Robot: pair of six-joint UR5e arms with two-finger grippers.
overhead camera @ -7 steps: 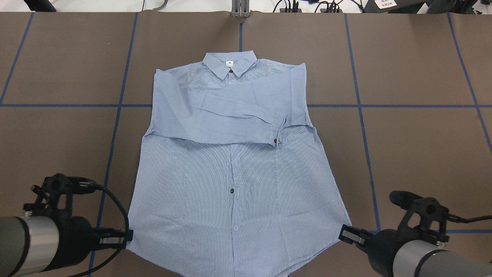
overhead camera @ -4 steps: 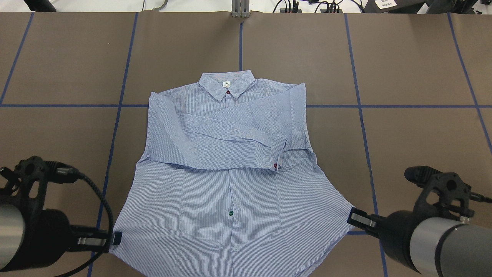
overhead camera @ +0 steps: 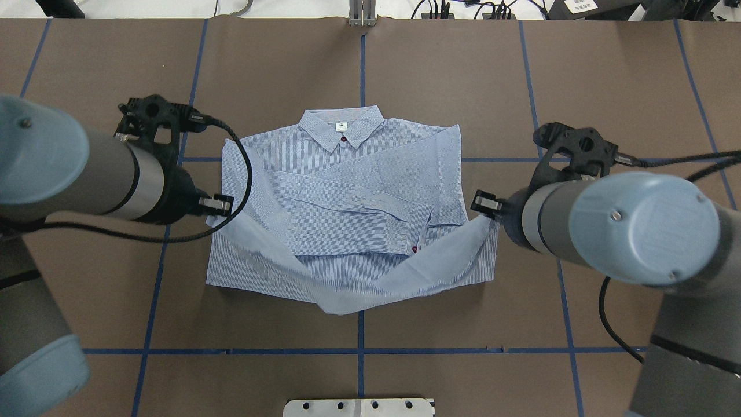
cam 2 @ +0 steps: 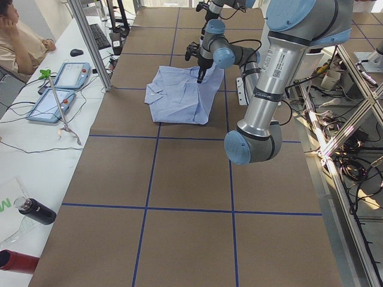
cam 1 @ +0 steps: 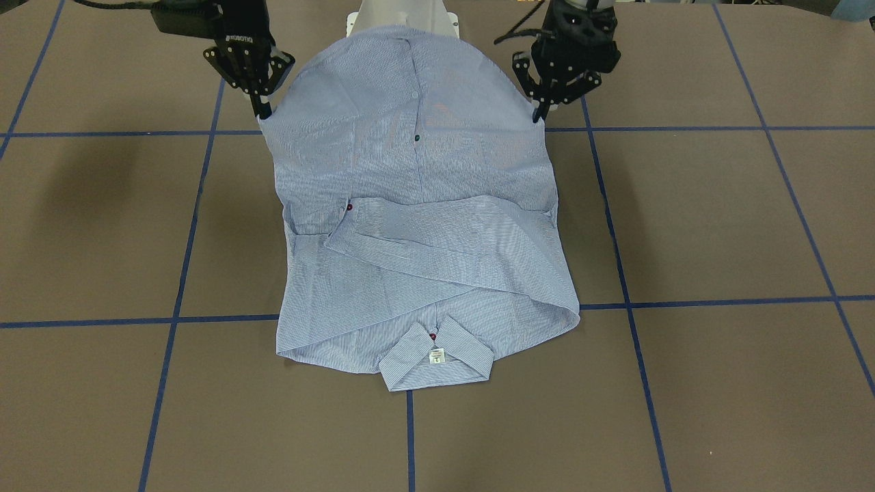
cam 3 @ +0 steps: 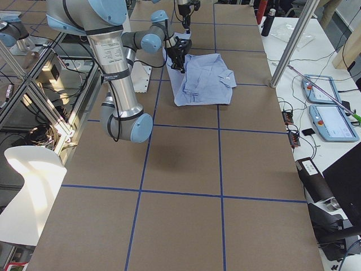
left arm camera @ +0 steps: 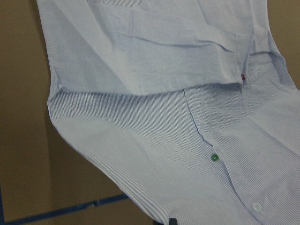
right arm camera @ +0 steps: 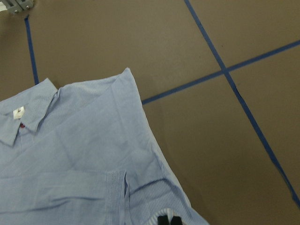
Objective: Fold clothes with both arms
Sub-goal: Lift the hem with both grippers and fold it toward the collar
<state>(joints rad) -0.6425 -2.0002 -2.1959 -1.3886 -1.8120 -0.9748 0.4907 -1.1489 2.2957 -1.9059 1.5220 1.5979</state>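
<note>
Next, I release the hem corner, now lifted off the table, on the shirt's shoulder (cam 1: 573,319), where the folded sleeve meets the blue tape, from my left gripper.
The light blue striped shirt (overhead camera: 347,185) lies face up mid-table, collar (overhead camera: 341,124) at the far side, one sleeve folded across the chest to a red-buttoned cuff (overhead camera: 414,249). Its bottom hem (overhead camera: 341,301) is lifted off the table and sags between both arms. My left gripper (overhead camera: 223,205) is shut on the hem's left corner, my right gripper (overhead camera: 483,205) shut on its right corner. In the front-facing view the left gripper (cam 1: 540,113) and right gripper (cam 1: 262,109) hold the raised cloth (cam 1: 410,89). The left wrist view shows the placket's green button (left arm camera: 214,157).
Brown table covering with blue tape grid lines (overhead camera: 359,351). The white pedestal base (overhead camera: 359,407) sits at the near edge, and a metal bracket (overhead camera: 362,14) at the far edge. A person (cam 2: 18,42) sits at a side desk with tablets (cam 2: 72,75).
Both grippers have risen and moved from the near table edge towards the collar, carrying the hem corners up. The lower shirt now hangs in the air over its body.
</note>
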